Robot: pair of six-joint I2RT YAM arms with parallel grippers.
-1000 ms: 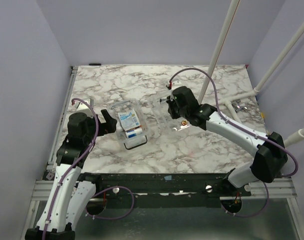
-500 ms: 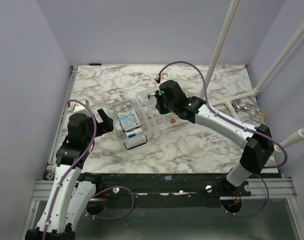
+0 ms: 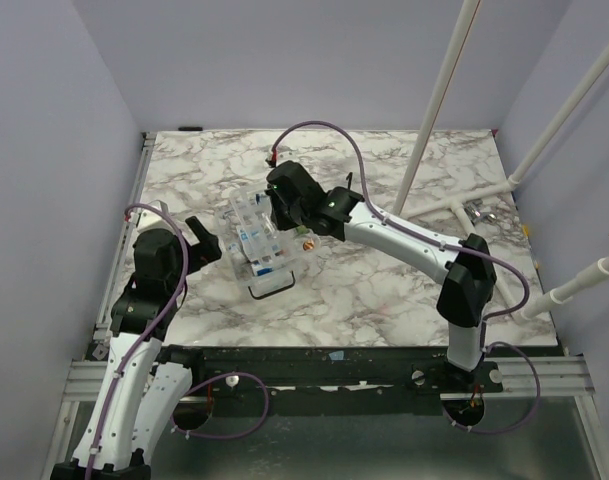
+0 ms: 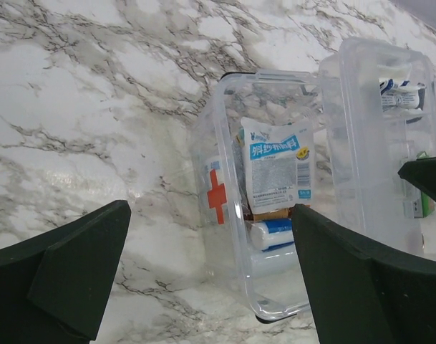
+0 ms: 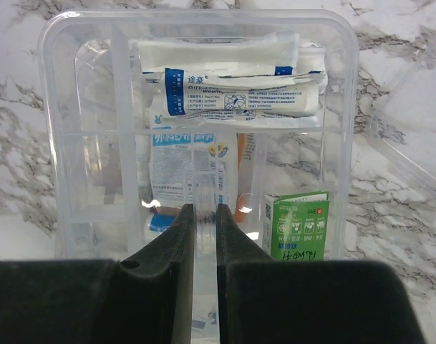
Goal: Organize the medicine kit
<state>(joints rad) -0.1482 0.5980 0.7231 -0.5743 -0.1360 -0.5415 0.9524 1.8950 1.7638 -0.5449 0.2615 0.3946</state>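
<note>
Next, my right gripper lets go of the clear divided tray inside the open clear box, over the blue-printed packet (image 3: 256, 242) (image 5: 180, 193).
The medicine kit (image 3: 272, 268) is a clear box with a red cross on its wall (image 4: 216, 195) and a black handle (image 3: 269, 291). It lies open on the marble and holds a blue-printed packet (image 4: 278, 168) and a blue-and-white roll. My right gripper (image 3: 281, 213) (image 5: 203, 215) is shut on the middle rib of a clear divided tray (image 5: 196, 21). It holds the tray just over the box's far side. The tray carries white packets (image 5: 232, 89) and a green carton (image 5: 296, 226). My left gripper (image 3: 211, 241) (image 4: 210, 215) stands wide open at the box's left end, touching nothing.
White pipes (image 3: 439, 100) slant up from the table's right side. A small metal piece (image 3: 481, 212) lies beside them. Purple walls close in the marble top, and the right arm stretches across the middle of the table.
The right arm has swung left with the clear tray, from the right of the box to over it. The left gripper has shifted only slightly and stays open.
</note>
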